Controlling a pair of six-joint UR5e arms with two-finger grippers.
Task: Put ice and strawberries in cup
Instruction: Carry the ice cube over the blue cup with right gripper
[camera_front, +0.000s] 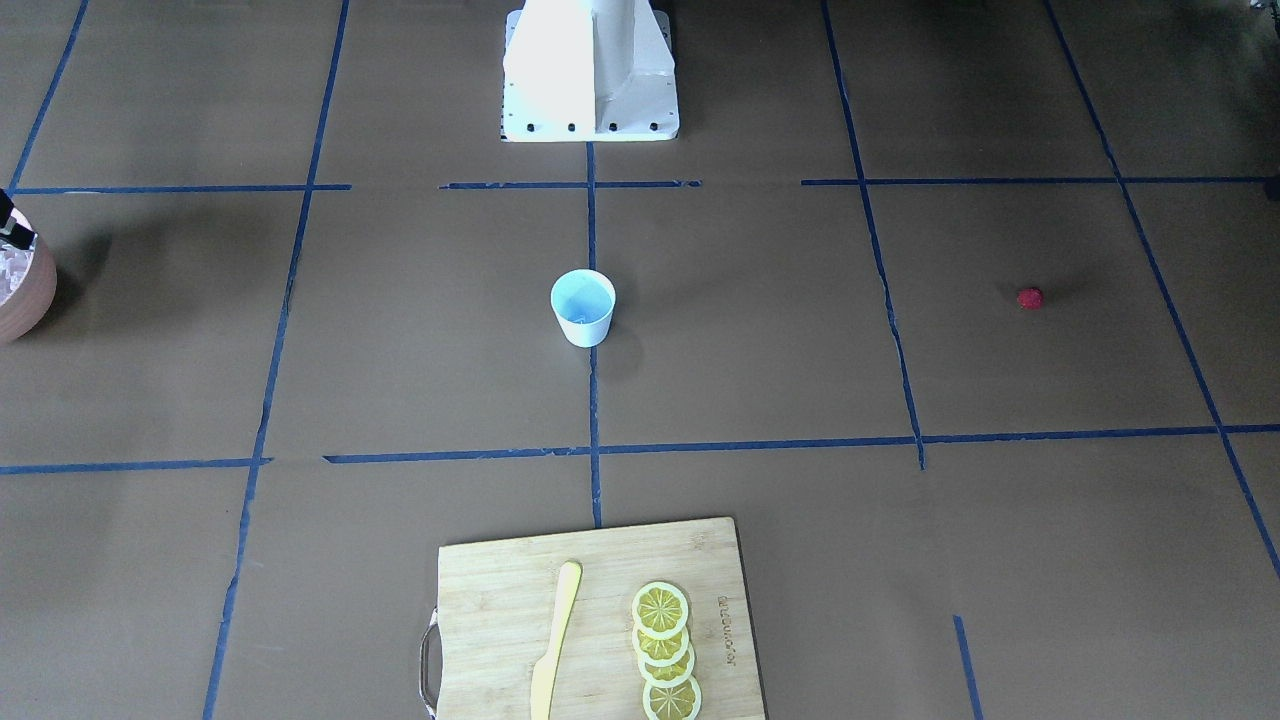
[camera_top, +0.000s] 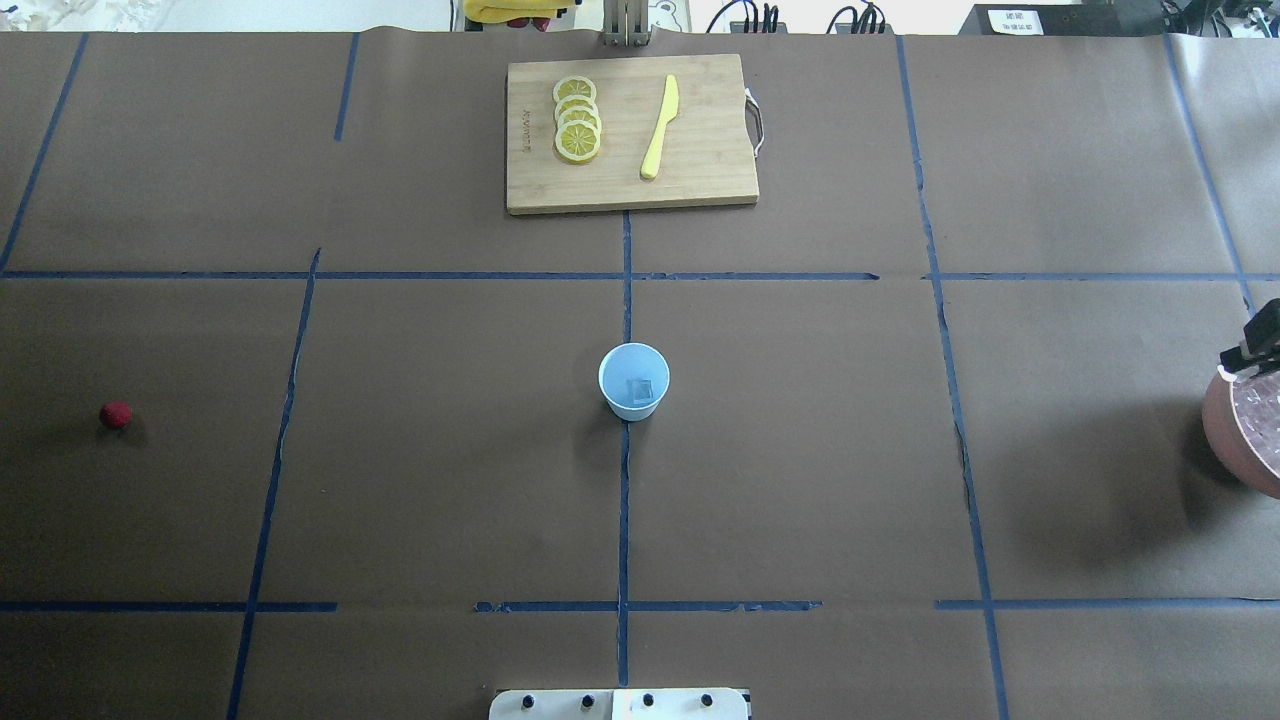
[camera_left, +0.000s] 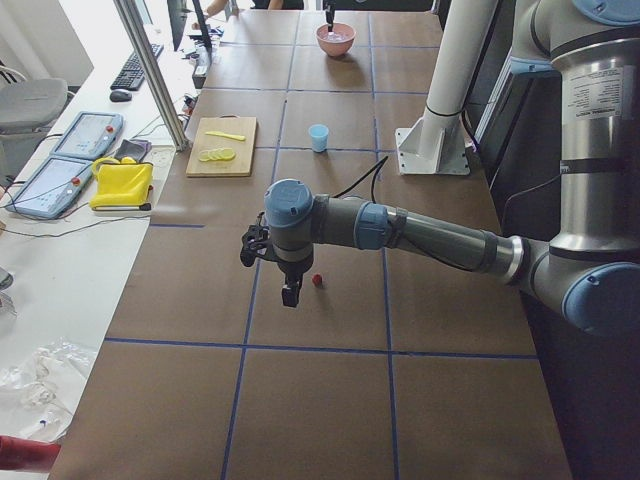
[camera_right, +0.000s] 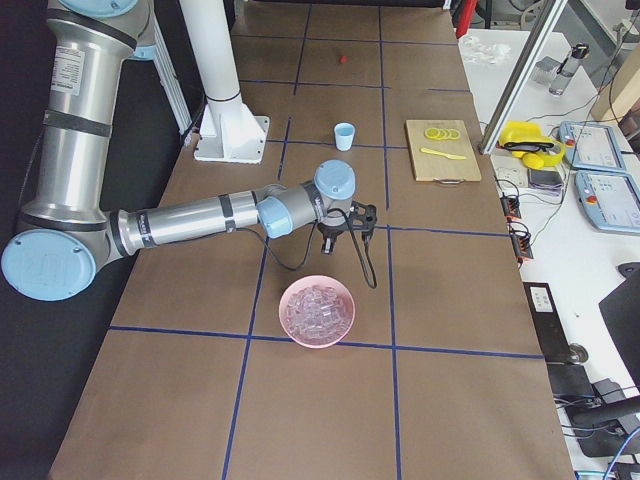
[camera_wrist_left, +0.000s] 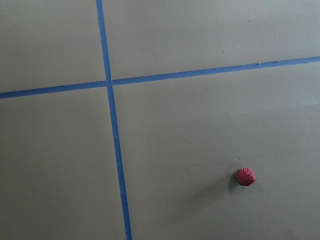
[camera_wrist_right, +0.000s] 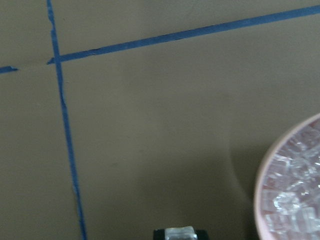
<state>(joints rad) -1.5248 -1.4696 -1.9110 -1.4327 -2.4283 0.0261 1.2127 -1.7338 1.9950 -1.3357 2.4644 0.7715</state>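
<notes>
My right gripper is going to let go of its ice cube inside the blue cup (camera_front: 583, 314), next to the clear ice cube in there.
The white cup (camera_top: 634, 381) with a pale blue inside stands upright at the table's middle, with one clear ice cube (camera_top: 640, 389) in it. The tiny red strawberry (camera_top: 116, 415) lies alone on the table at the far left and shows in the left wrist view (camera_wrist_left: 245, 176). My left gripper (camera_left: 290, 293) hangs just beside and above the strawberry; I cannot tell whether it is open or shut. My right gripper (camera_right: 338, 232) is next to the pink bowl (camera_right: 317, 311) of ice. In the right wrist view it is shut on an ice cube (camera_wrist_right: 180, 233).
A wooden cutting board (camera_top: 630, 135) at the far side carries several lemon slices (camera_top: 577, 118) and a yellow knife (camera_top: 660, 125). The pink bowl sits on the table's right part, well in from the edge (camera_top: 1222, 425). Blue tape lines cross the brown table cover.
</notes>
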